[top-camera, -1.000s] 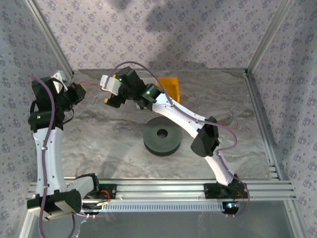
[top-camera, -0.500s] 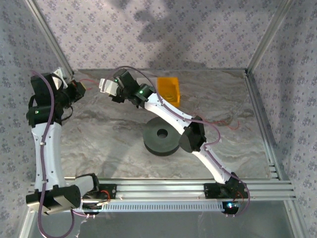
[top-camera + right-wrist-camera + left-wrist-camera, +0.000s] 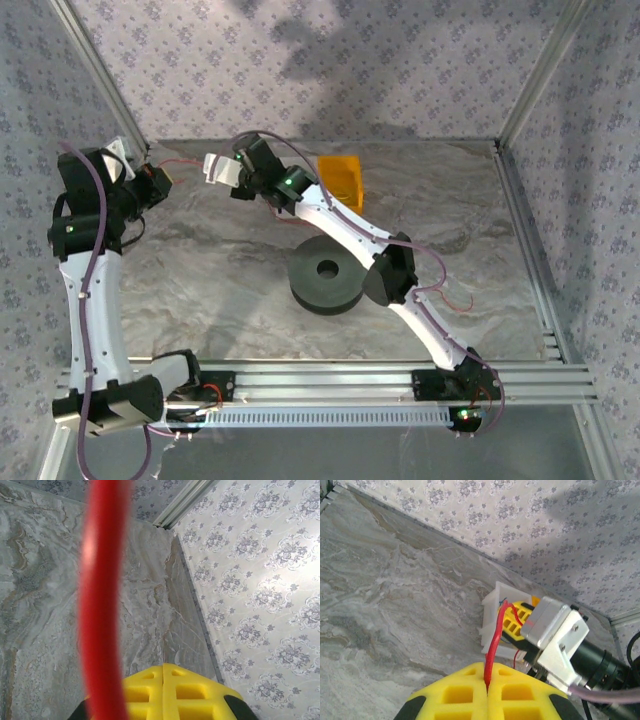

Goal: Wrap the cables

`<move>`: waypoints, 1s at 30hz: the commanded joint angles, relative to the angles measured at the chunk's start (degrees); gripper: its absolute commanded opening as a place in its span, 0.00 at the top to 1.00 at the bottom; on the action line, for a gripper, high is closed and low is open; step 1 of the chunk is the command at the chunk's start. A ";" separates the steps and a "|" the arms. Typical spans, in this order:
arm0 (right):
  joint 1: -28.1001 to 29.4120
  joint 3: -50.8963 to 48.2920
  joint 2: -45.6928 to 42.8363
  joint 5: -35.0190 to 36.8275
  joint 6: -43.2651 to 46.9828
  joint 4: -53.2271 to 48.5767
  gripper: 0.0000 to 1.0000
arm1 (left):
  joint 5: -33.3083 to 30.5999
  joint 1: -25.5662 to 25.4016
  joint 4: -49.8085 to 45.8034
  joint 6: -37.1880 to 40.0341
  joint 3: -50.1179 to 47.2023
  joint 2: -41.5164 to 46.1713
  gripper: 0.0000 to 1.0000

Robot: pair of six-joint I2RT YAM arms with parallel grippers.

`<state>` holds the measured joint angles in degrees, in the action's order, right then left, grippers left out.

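The red cable runs beside my right gripper's closed fingers. My right gripper should open and close around the cable's curved part (image 3: 192, 161) before my left gripper lets go of it.
A thin red cable (image 3: 182, 160) runs in a slack bend from my left gripper (image 3: 160, 182) to my right gripper (image 3: 218, 172) at the back left of the table. In the left wrist view the left gripper (image 3: 487, 672) is shut on the cable (image 3: 493, 640), which rises from the seam of its yellow pads to the right gripper (image 3: 512, 620) just beyond. My right gripper (image 3: 163, 672) is shut, its yellow pads pressed together. The cable (image 3: 102, 605) crosses blurred close to the lens on their left, and no cable shows in the seam. More cable (image 3: 458, 297) trails by the right arm.
A thick black spool (image 3: 327, 273) lies flat mid-table, close under the right forearm. An orange box (image 3: 340, 178) sits at the back behind that arm. Patterned walls and metal frame posts close in the table on three sides.
My right gripper has gone from open to shut and moved down slightly. The right elbow has dropped lower. The left gripper stays shut on the cable.
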<state>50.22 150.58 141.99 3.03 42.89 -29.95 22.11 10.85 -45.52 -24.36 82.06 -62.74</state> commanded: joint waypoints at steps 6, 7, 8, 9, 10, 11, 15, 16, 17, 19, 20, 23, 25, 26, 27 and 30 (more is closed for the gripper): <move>-2.30 1.29 -2.70 -4.57 -1.27 -3.30 1.00 | 0.13 0.31 -6.25 2.74 -1.85 4.15 1.00; -2.24 0.69 -3.57 -6.09 -1.88 -3.88 0.89 | 0.06 0.31 -6.12 2.55 -1.98 4.27 1.00; -2.12 -0.19 -4.50 -8.21 -2.19 -4.23 0.73 | 0.04 0.23 -5.84 2.27 -2.15 4.37 1.00; -2.10 -0.99 -5.40 -10.84 -2.34 -6.28 0.57 | -0.11 0.25 -5.37 1.89 -2.31 4.47 1.00; -1.97 -1.76 -6.26 -12.85 -2.44 -7.18 0.47 | -0.28 0.27 -4.93 1.57 -2.56 4.55 1.00; -1.97 -2.88 -7.12 -14.69 -2.64 -7.82 0.39 | -0.55 0.22 -4.27 1.22 -2.90 4.60 1.00; -1.39 -7.75 -10.28 -18.70 -2.80 -6.74 0.35 | -1.76 0.30 -0.05 -0.53 -5.59 5.27 1.00; -1.26 -8.00 -10.40 -18.71 -2.56 -6.82 0.38 | -1.79 0.23 0.35 -0.89 -5.85 5.18 1.00; -1.20 -8.01 -10.25 -18.70 -2.48 -6.95 0.39 | -1.89 0.28 0.71 -1.11 -6.11 5.17 1.00; -1.26 -7.97 -9.89 -18.80 -2.42 -6.98 0.41 | -1.98 0.24 1.32 -1.63 -6.37 5.25 1.00; -1.26 -7.92 -9.71 -18.76 -2.37 -6.96 0.41 | -2.01 0.26 1.46 -1.70 -6.37 5.26 1.00; -1.35 -7.83 -9.17 -18.76 -2.29 -6.40 0.45 | -2.07 0.27 1.48 -1.71 -6.05 5.13 1.00; -1.31 -7.55 -8.80 -18.76 -2.22 -6.17 0.44 | -2.02 0.23 1.83 -1.91 -6.01 5.09 1.00; -1.27 -7.42 -8.59 -18.80 -2.18 -6.17 0.43 | -1.94 0.25 2.03 -2.00 -6.04 5.08 1.00; -1.26 -7.09 -8.24 -18.77 -2.15 -5.97 0.43 | -1.75 0.27 2.17 -2.13 -5.95 5.08 1.00; -1.12 -5.75 -7.18 -17.83 -2.26 -5.84 0.48 | -1.22 0.29 2.49 -2.70 -5.68 5.17 1.00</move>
<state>48.88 143.06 133.82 -14.41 41.04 -35.81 20.12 10.85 -44.99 -26.02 75.53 -58.17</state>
